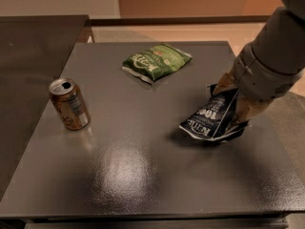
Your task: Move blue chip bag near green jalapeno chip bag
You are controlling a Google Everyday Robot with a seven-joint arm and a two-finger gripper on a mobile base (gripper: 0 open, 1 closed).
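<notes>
I am going to place the blue chip bag, now tilted on the dark table. Next, my gripper releases it against the gripper-side edge of the green jalapeno chip bag (187, 63).
The blue chip bag (206, 120), dark navy with white lettering, is at the right side of the dark table (143, 175), tilted, with a shadow under it. My gripper (232, 103) comes in from the right on the grey arm, and its tan fingers (223, 87) are closed on the bag's right end. The green jalapeno chip bag (155, 61) lies flat at the far middle of the table, well apart from the blue bag, up and to its left.
A brown soda can (70, 104) stands upright near the table's left edge. A second dark counter (33, 46) adjoins the table on the left. The table's right edge is just past the gripper.
</notes>
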